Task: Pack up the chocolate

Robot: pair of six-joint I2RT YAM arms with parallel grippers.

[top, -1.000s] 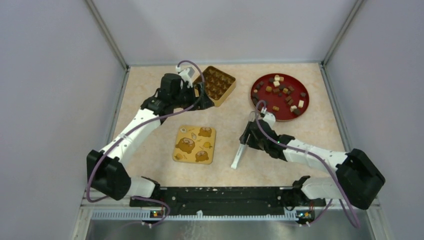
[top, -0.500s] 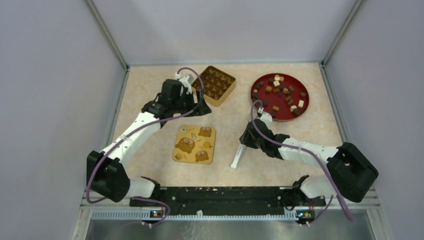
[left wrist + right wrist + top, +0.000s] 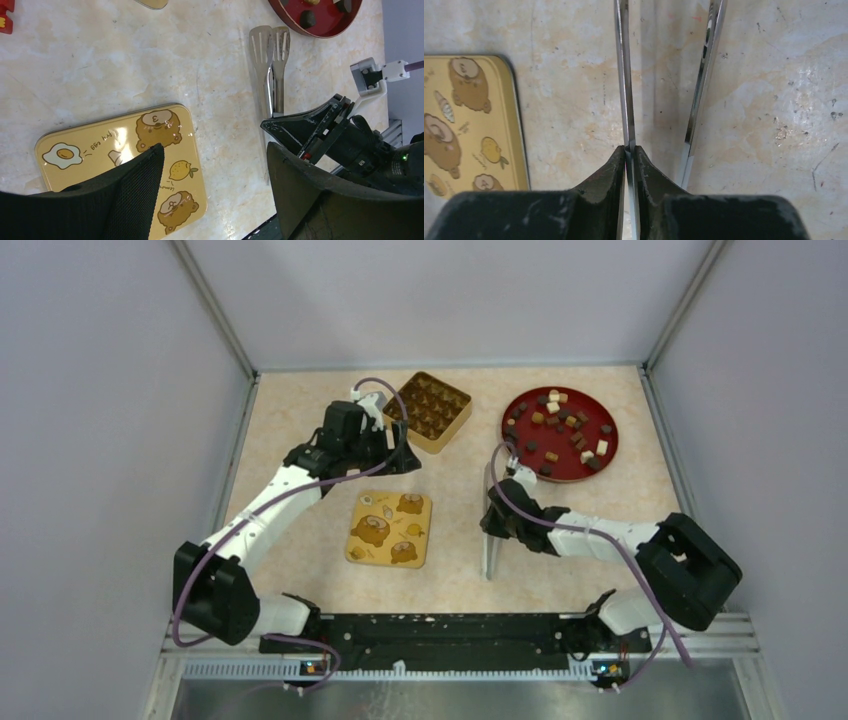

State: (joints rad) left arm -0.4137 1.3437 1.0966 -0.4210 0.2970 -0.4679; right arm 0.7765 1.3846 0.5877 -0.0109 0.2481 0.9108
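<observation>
The tongs' outer arm sits outside my right fingers; I'll open, then grip both arms by their grey ends [image 3: 685,169] before picking up chocolate.
The chocolate [image 3: 575,437], small dark, tan and cream lumps, lies on a round red plate [image 3: 610,458] at the back right. A few lumps [image 3: 307,19] of it show in the left wrist view. My right gripper [image 3: 492,520] [image 3: 630,149] is shut on one arm of the metal tongs [image 3: 489,558] [image 3: 623,75]; the other arm [image 3: 700,85] stays outside the jaws. The tongs' flat tips [image 3: 270,42] point at the plate. My left gripper [image 3: 405,452] [image 3: 215,170] hangs open and empty between the gold compartment tin [image 3: 430,410] and the yellow lid [image 3: 390,528].
The yellow lid [image 3: 120,145], printed with bears, lies flat to the front left of the table's middle. A red-and-yellow sweet [image 3: 4,15] lies at the top left edge of the left wrist view. Grey walls close in the table on three sides.
My right gripper has closed on the tongs and swung them from slanted to pointing straight away. The left gripper has drifted a little back from the tin, still open.
</observation>
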